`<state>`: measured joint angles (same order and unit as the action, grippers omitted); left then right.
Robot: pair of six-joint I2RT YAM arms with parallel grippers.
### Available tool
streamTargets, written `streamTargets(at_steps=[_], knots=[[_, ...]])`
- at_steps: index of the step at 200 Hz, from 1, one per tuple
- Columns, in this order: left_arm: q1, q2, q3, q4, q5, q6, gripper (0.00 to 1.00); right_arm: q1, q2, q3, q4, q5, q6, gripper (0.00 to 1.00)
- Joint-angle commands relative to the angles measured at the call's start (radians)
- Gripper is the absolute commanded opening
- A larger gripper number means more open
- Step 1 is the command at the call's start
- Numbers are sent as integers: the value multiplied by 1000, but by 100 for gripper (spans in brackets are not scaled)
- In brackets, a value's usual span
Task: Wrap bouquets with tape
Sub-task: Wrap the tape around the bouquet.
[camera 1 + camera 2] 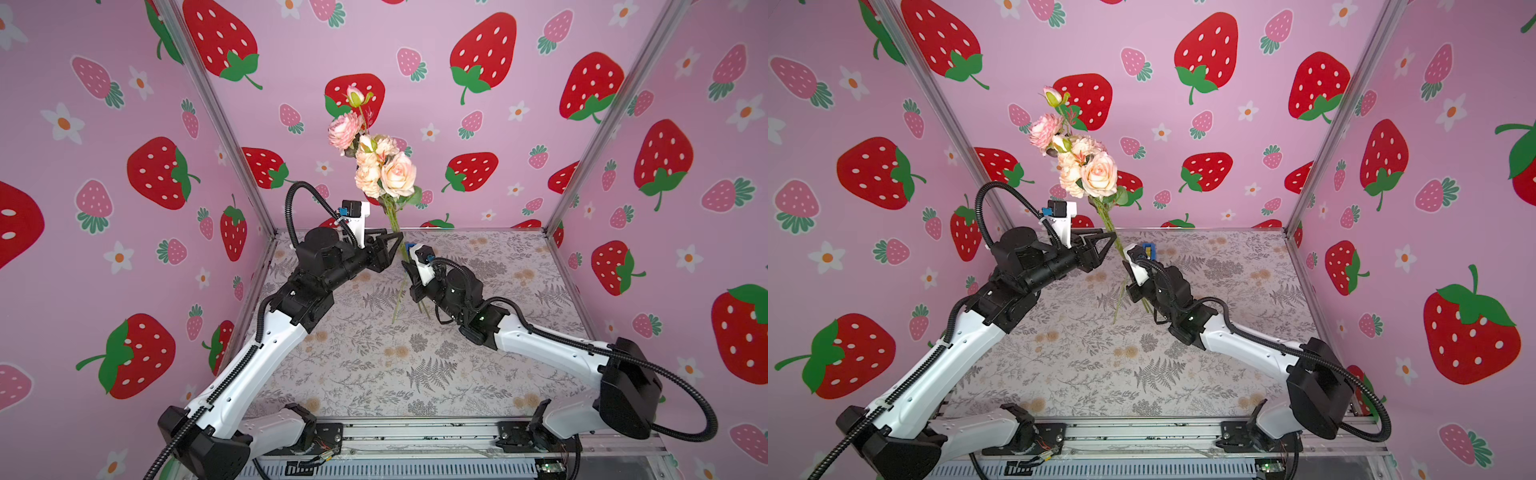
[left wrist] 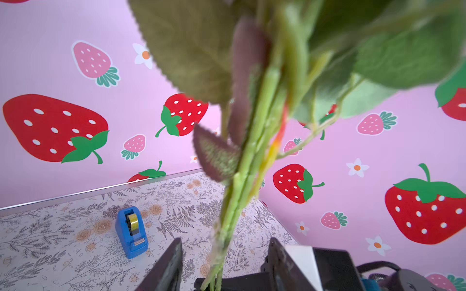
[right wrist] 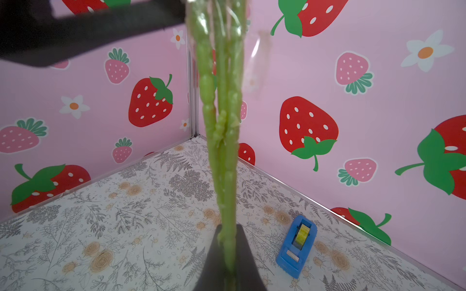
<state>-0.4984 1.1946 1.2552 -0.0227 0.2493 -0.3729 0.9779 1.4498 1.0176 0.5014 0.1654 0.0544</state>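
A loose flap of tape pokes out next to the bouquet's stems, so next my left gripper pinches the taped stems (image 3: 221, 53) before my right gripper moves its hold below.
The bouquet (image 1: 384, 166) (image 1: 1088, 170) of pink and cream roses stands upright above the table in both top views. My right gripper (image 1: 409, 276) (image 1: 1130, 286) (image 3: 228, 252) is shut on the lower part of its green stems (image 3: 222, 126). My left gripper (image 1: 395, 249) (image 1: 1106, 249) (image 2: 224, 264) is open higher up, a finger on each side of the stems (image 2: 252, 163) and clear of them. Shiny clear film clings round the stems (image 3: 214, 22), with a loose flap beside them. The tape, a yellowish roll in a blue dispenser (image 2: 131, 231) (image 3: 297, 245) (image 1: 1149, 250), stands on the table behind the arms.
The floral-printed table (image 1: 415, 365) is walled by strawberry-patterned panels on the left, the right and at the back (image 1: 478, 124). Metal corner posts (image 1: 232, 137) rise at the back corners. Both arms reach in from the front rail (image 1: 415, 436).
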Motion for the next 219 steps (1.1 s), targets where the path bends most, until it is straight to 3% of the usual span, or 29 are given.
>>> streamTargets(at_steps=[1,88,121,138,164,188,208,219], knots=[[-12,-12,-38,119,-63,-37,55,2,-35,-6,78,-21,86,0],[-57,68,-42,230,-81,-50,47,26,-12,21,78,0,104,0],[-69,114,-6,213,-74,-39,23,28,-22,14,88,-7,117,0],[-70,128,-1,220,-69,-39,0,29,-29,13,88,-16,122,0],[-73,140,4,255,-29,-44,0,29,-38,0,87,-26,114,0],[-74,106,-44,324,-130,-99,0,29,-52,-40,89,64,101,0],[-83,95,-74,379,-169,-159,0,28,-44,-70,101,101,119,23],[-104,91,-83,401,-198,-154,0,28,-29,-71,96,100,129,30]])
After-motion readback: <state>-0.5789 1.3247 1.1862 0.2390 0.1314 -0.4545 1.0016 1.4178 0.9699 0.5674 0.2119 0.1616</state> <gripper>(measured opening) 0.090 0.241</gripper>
